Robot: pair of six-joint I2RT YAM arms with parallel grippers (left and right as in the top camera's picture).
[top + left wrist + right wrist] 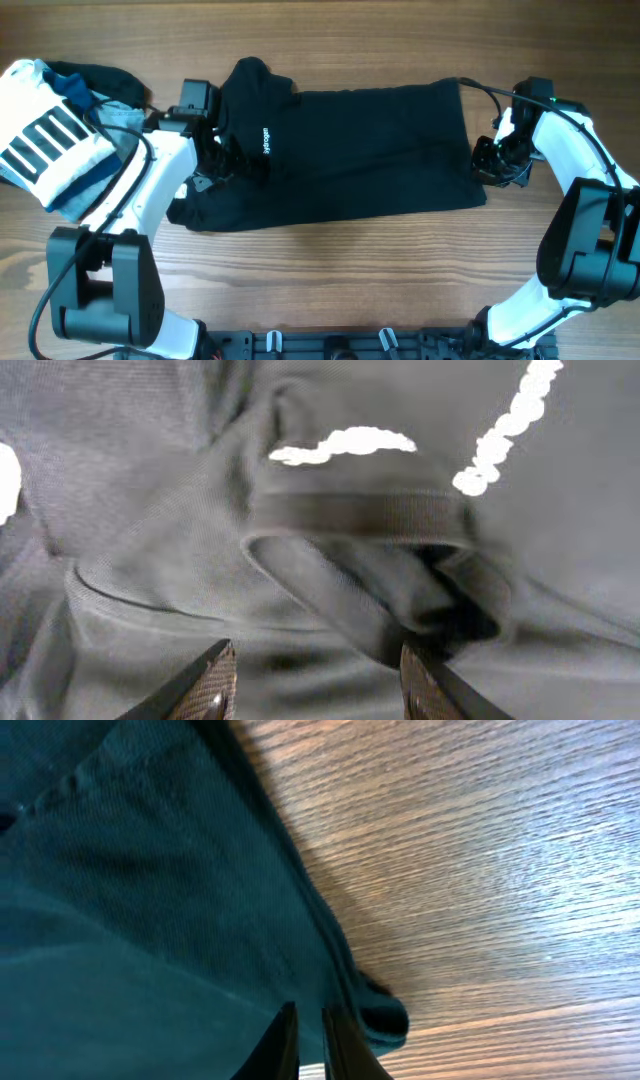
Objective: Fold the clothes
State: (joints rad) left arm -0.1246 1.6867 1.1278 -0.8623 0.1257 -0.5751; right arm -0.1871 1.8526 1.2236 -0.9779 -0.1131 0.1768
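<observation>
Next, my left gripper pinches the cuff's open edge (pixel 385 643) and pulls the sleeve back toward my base, since the sleeve's cuff is bunched up over the black shirt's white logo.
The black shirt (pixel 360 150) lies spread across the wooden table, its collar end to the left and its hem to the right, with a small white logo (pixel 266 140) showing. My left gripper (pixel 225 160) hovers over the bunched collar and sleeve area. In the left wrist view its fingers (pixel 210 685) stand apart above a folded cuff band (pixel 360 520). My right gripper (pixel 485 165) is at the hem's right edge. In the right wrist view that gripper (pixel 310 1040) has its fingers nearly together, hovering empty above the shirt's hem edge (pixel 350 990).
A pile of other garments sits at the far left: a white one with black stripes (pixel 40 140) and blue and dark pieces (pixel 100 85). Bare wooden table (pixel 400 280) lies in front of the shirt and to the right of the hem (pixel 480 840).
</observation>
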